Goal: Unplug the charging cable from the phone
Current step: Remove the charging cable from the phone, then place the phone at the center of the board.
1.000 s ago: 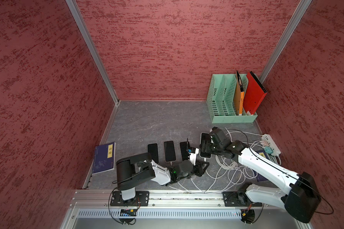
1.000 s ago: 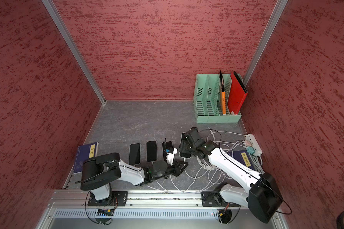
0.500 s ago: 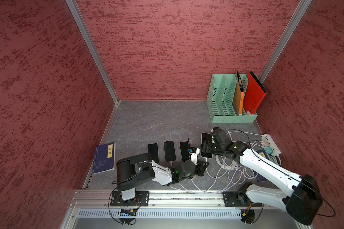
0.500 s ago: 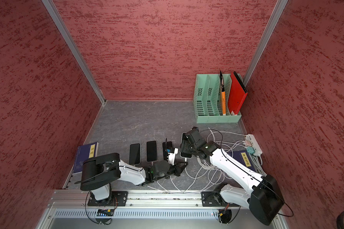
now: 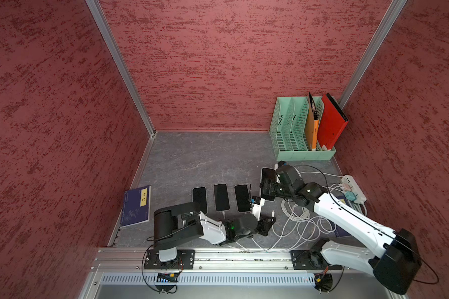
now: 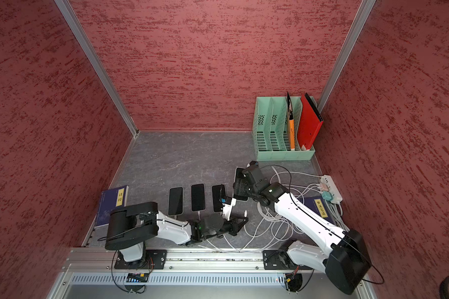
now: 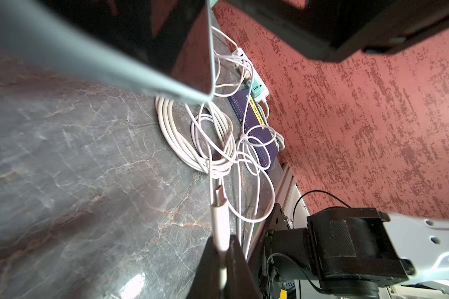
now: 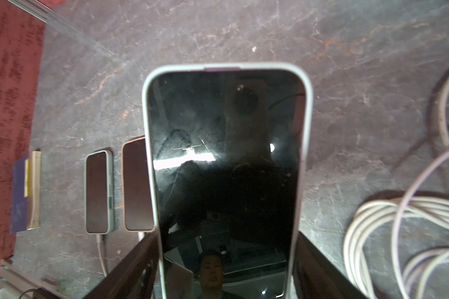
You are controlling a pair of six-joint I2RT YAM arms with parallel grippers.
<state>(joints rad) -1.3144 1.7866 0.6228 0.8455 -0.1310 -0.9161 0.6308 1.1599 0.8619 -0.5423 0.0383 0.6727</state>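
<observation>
Next, my right gripper lays the phone down flat on the table [image 5: 267, 199] between the row of phones and the white cable coils. The phone is now held above the table.
A phone [image 8: 226, 168] in a pale green case with a dark screen is held by its two long edges in my right gripper [image 8: 224, 259], above the table; both top views show the phone [image 5: 268, 178] [image 6: 240, 176] in that gripper [image 5: 268, 187]. My left gripper [image 7: 222, 243] is shut on the white charging cable [image 7: 219, 214] just behind its plug. The plug's bare metal tip [image 7: 218, 191] points toward the phone [image 7: 114, 59] with a clear gap between them. In both top views the left gripper [image 5: 266, 224] [image 6: 240, 222] sits low near the front, below the phone.
Three more phones [image 5: 221, 197] lie in a row to the left. White cable coils [image 5: 296, 214] lie beneath the right arm, running to a power strip [image 5: 354, 187]. A blue book [image 5: 136, 207] lies front left, another [image 6: 319, 208] right. A green file rack [image 5: 300, 129] stands back right.
My left gripper has closed on the cable's plug end. The right gripper still holds the phone and has moved it back, off the plug.
</observation>
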